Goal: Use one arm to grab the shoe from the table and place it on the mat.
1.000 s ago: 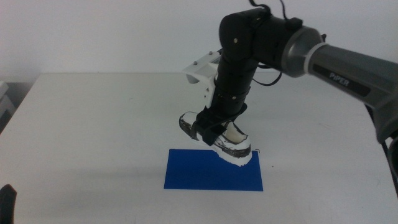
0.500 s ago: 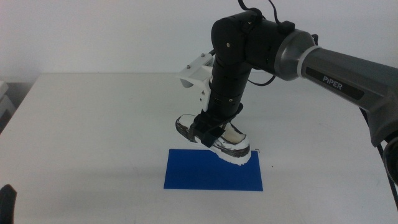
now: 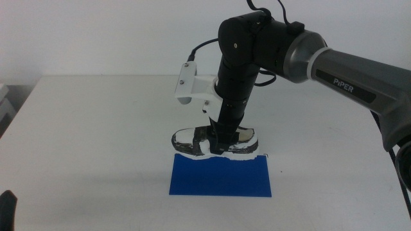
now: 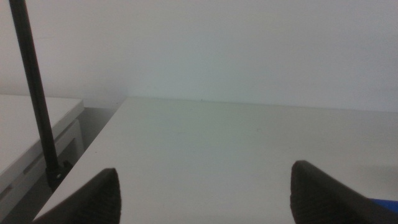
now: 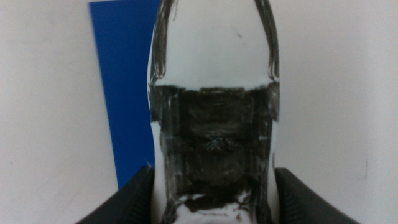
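My right gripper has the shoe. It will let go of it lengthwise on the middle of the blue mat [image 3: 216, 170].
My right gripper [image 3: 222, 135] reaches down from the PiPER arm [image 3: 334, 61] and is shut on the shoe [image 3: 192, 140], gripping it across the middle. The shoe is white with black and grey patches. It hangs level, just over the far edge of the blue mat [image 3: 220, 176]; I cannot tell whether its sole touches. In the right wrist view the shoe [image 5: 214, 93] fills the space between the jaws, with the mat [image 5: 121, 81] under and beside it. My left gripper [image 4: 205, 193] is open and empty, and waits at the near left corner of the table [image 3: 96, 141].
A white block [image 3: 192, 86] on the right wrist sticks out to the left above the shoe. A pale shelf unit [image 4: 31, 149] and a thin black pole [image 4: 34, 93] stand off the table's left edge. The table's left edge [image 4: 99, 149] is close to the left gripper.
The right wrist has turned. The shoe went from turned at an angle, with its heel end held over the mat's far right, to straight and shifted a little left along the mat's far edge.
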